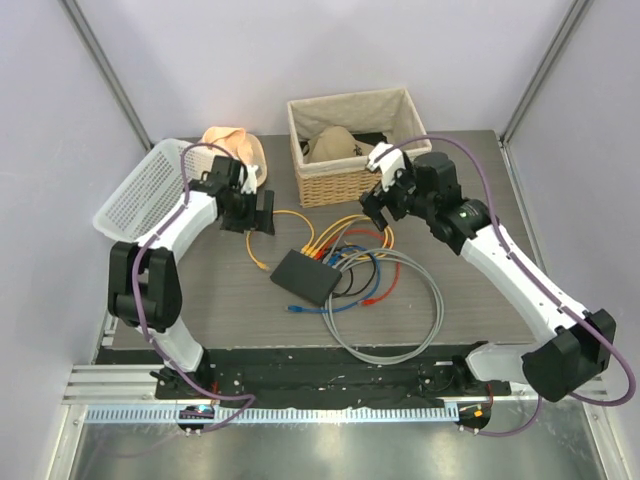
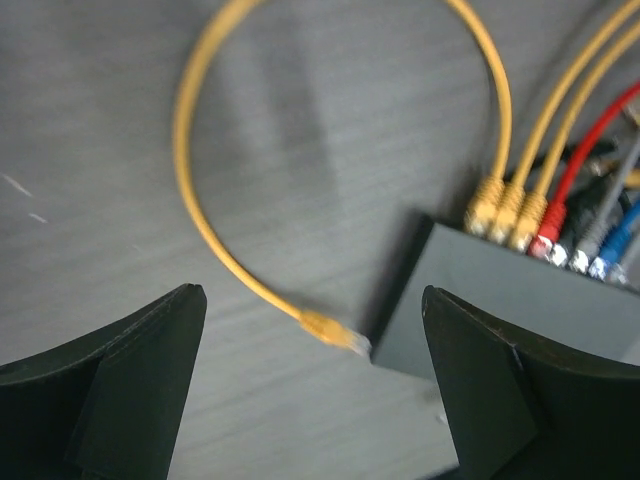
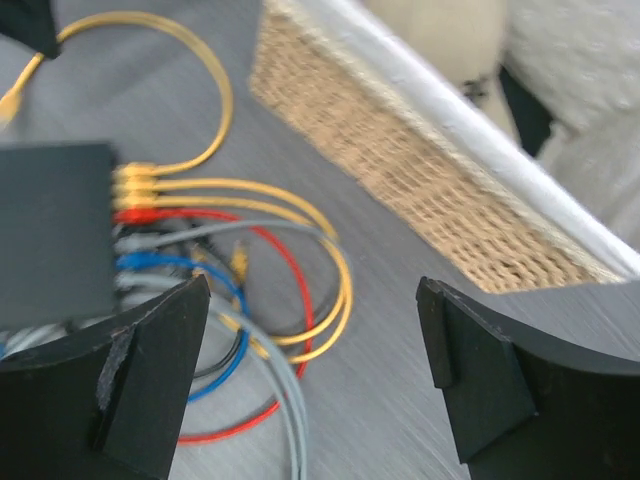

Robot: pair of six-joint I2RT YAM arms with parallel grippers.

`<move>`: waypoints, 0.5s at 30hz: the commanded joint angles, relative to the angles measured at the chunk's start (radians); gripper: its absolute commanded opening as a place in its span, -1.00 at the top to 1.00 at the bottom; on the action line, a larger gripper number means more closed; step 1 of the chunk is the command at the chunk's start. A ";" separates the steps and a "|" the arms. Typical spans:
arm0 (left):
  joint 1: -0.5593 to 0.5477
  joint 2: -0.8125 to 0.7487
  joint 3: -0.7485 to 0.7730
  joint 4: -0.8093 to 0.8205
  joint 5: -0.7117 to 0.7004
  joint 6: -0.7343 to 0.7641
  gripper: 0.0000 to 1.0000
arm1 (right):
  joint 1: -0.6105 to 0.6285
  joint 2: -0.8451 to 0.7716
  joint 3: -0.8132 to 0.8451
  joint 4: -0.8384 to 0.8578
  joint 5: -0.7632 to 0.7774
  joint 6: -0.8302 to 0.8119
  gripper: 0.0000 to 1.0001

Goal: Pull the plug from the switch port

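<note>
Next, my left gripper closes on the black switch, at the corner with the yellow cable's loose end [image 1: 257, 262] [image 2: 288, 307] beside it.
The switch [image 1: 305, 275] is a flat black box lying mid-table, with yellow, red, grey and blue plugs [image 1: 325, 252] in a row along its far edge. In the left wrist view the switch [image 2: 520, 300] shows three yellow plugs [image 2: 505, 212], then a red plug [image 2: 550, 240]. A loose yellow plug end [image 2: 335, 330] lies on the mat beside the switch's corner. My left gripper [image 1: 258, 215] [image 2: 312, 295] hovers open, holding nothing. My right gripper [image 1: 378, 210] [image 3: 315, 290] is open above the cable loops, right of the switch [image 3: 50, 230].
A wicker basket [image 1: 350, 150] [image 3: 420, 170] stands at the back, close to my right gripper. A white plastic basket [image 1: 150, 185] lies tilted at the back left, with a peach object [image 1: 235, 140] beside it. A large grey cable loop [image 1: 420, 320] spreads right of the switch.
</note>
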State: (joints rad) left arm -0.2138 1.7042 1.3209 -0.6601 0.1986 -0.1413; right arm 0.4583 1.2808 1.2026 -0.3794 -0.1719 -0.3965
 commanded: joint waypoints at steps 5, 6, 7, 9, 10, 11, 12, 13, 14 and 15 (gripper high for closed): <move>0.001 -0.077 -0.101 0.014 0.243 -0.164 -0.89 | 0.098 0.156 0.002 -0.369 -0.055 -0.093 -0.72; -0.001 -0.084 -0.113 0.019 0.266 -0.164 -0.89 | 0.102 0.178 0.003 -0.392 -0.058 -0.088 -0.70; -0.001 -0.090 -0.142 0.027 0.274 -0.149 -0.90 | 0.102 0.198 -0.004 -0.394 -0.064 -0.076 -0.70; -0.002 -0.089 -0.161 0.013 0.274 -0.121 -0.89 | 0.102 0.210 -0.020 -0.357 -0.070 -0.058 -0.70; -0.002 -0.080 -0.158 -0.001 0.268 -0.107 -0.89 | 0.103 0.228 -0.023 -0.348 -0.072 -0.047 -0.70; -0.004 -0.075 -0.152 -0.044 0.254 -0.107 -0.86 | 0.102 0.241 -0.017 -0.325 -0.067 -0.006 -0.70; -0.002 -0.081 -0.149 -0.061 0.262 -0.113 -0.85 | 0.103 0.256 0.000 -0.319 -0.061 0.028 -0.70; -0.004 -0.098 -0.158 -0.061 0.286 -0.107 -0.85 | 0.103 0.274 0.040 -0.317 -0.069 0.048 -0.70; -0.004 -0.119 -0.175 -0.047 0.304 -0.106 -0.84 | 0.103 0.305 0.058 -0.311 -0.083 0.051 -0.69; -0.004 -0.162 -0.216 -0.033 0.314 -0.107 -0.85 | 0.103 0.321 0.072 -0.299 -0.093 0.050 -0.69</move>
State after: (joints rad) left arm -0.2150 1.6501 1.1595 -0.6861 0.4313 -0.2546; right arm 0.5602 1.5639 1.1797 -0.7216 -0.2298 -0.4129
